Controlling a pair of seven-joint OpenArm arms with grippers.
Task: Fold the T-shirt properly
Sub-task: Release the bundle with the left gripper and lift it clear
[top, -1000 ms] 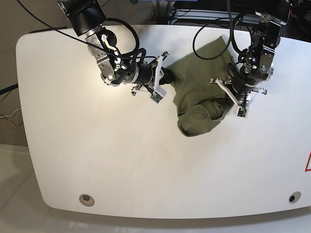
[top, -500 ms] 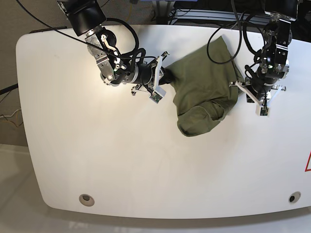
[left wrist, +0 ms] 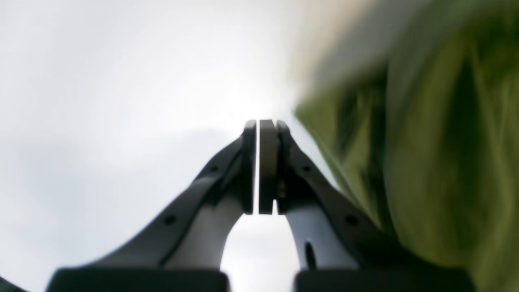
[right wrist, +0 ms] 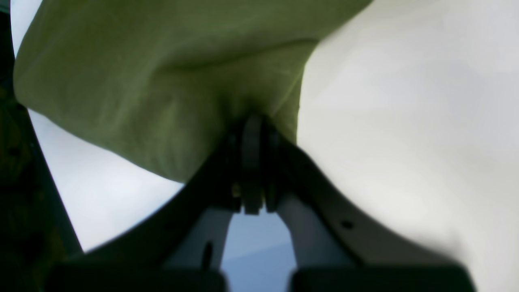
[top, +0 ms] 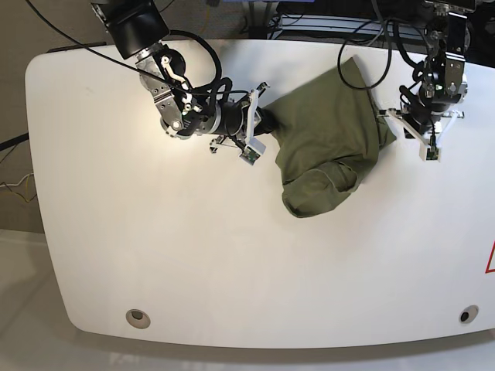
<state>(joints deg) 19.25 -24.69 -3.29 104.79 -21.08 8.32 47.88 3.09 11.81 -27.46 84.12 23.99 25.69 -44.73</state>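
The robot's right gripper needs to rise well above the white table [top: 247, 122] before it opens to release the edge of the T-shirt.
The olive-green T-shirt [top: 325, 139] lies bunched on the white table [top: 193, 247], right of centre, with a rolled lump at its near end. My right gripper [top: 263, 124] is at the T-shirt's left edge and is shut on a fold of the cloth; the right wrist view shows the T-shirt [right wrist: 142, 81] pinched in the right gripper [right wrist: 253, 121]. My left gripper [top: 414, 133] hovers just off the T-shirt's right edge. In the left wrist view the left gripper [left wrist: 258, 125] is shut with nothing between its pads, and the blurred T-shirt [left wrist: 425, 142] lies to its right.
Black cables [top: 363, 46] hang over the table's back edge by the T-shirt's top corner. Two round holes [top: 138, 318] [top: 465, 314] sit near the front edge. A red mark [top: 490, 259] shows at the right edge.
My left gripper has moved right and toward the back, off the T-shirt's right side, and the cloth's right edge has spread that way. The right arm has held still.
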